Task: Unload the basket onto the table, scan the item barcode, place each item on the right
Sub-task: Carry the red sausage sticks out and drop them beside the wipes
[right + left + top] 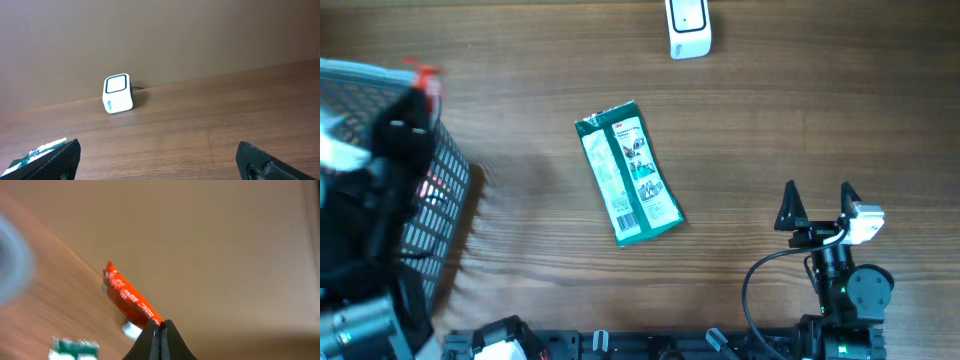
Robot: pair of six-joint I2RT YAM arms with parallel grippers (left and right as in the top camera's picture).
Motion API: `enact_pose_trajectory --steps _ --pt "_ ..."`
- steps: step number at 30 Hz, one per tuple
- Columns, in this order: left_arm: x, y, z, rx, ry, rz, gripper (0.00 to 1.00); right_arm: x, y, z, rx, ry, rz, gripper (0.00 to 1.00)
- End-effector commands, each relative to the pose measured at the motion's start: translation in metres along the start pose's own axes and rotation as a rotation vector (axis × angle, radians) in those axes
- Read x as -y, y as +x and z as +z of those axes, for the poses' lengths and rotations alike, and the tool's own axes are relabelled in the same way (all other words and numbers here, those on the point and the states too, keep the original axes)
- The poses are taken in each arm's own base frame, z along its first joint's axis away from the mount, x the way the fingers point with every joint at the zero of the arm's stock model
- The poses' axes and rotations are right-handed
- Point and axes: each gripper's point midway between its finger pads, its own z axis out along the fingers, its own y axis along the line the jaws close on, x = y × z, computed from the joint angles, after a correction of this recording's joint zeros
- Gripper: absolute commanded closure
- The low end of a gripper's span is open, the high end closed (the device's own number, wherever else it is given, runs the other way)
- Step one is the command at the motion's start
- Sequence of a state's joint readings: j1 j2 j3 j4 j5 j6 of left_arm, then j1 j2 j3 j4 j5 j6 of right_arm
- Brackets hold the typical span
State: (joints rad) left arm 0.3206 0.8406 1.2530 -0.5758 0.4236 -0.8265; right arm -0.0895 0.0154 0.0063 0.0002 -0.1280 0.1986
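Note:
My left gripper should set the orange-red packet on the bare table (684, 183) close beside the green packet.
An orange-red packet (131, 297) hangs in the air, and my left gripper (161, 327) is shut on its lower corner. From overhead only a red tip of that packet (423, 72) shows, above the basket at the far left, with the arm blurred beneath it. A white barcode scanner (689, 28) stands at the table's far edge; the right wrist view shows the scanner (118, 93) with its window facing me. My right gripper (817, 205) rests open near the front right, with nothing between its fingers.
A green packet (626, 172) lies flat mid-table, and its corner (42, 148) shows beside my right gripper's left finger. A grey plastic basket (435, 195) stands at the left edge under the left arm. A cable loops by the right arm's base.

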Motion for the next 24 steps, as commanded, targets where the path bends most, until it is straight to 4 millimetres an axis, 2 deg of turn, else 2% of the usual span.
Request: enact_pose_trajectory --steps 1,4,7,8,9,10,11,16,19,24 --pt "0.035 0.056 0.006 -0.202 0.129 0.155 0.96 0.002 -0.002 0.0 0.011 0.012 0.011 0.0" --pt "0.04 0.108 0.019 -0.374 0.14 0.218 0.96 0.002 -0.002 0.0 0.011 0.012 0.011 0.0" --pt "0.045 0.188 0.038 -0.591 0.151 0.372 0.96 0.002 -0.002 0.0 0.011 0.012 0.011 0.0" --pt "0.044 0.203 0.042 -0.623 0.145 0.405 0.96 0.002 -0.002 0.0 0.011 0.012 0.011 0.01" --pt "0.042 0.229 0.048 -0.677 0.135 0.457 0.96 0.002 -0.002 0.0 0.011 0.012 0.011 0.0" --pt "0.039 0.249 0.053 -0.713 0.121 0.501 0.96 0.002 -0.002 0.0 0.011 0.012 0.011 0.0" --pt "0.029 0.283 0.062 -0.764 0.077 0.585 0.96 0.002 -0.002 0.0 0.011 0.012 0.011 0.0" --pt "-0.009 0.366 0.085 -0.885 -0.044 0.717 0.96 0.002 -0.002 0.0 0.011 0.012 0.011 0.0" --pt "-0.034 0.397 0.097 -0.948 -0.102 0.746 0.96 0.002 -0.002 0.0 0.011 0.012 0.011 0.0" --pt "-0.062 0.419 0.105 -1.003 -0.17 0.77 0.96 0.002 -0.002 0.0 0.011 0.012 0.011 0.0"
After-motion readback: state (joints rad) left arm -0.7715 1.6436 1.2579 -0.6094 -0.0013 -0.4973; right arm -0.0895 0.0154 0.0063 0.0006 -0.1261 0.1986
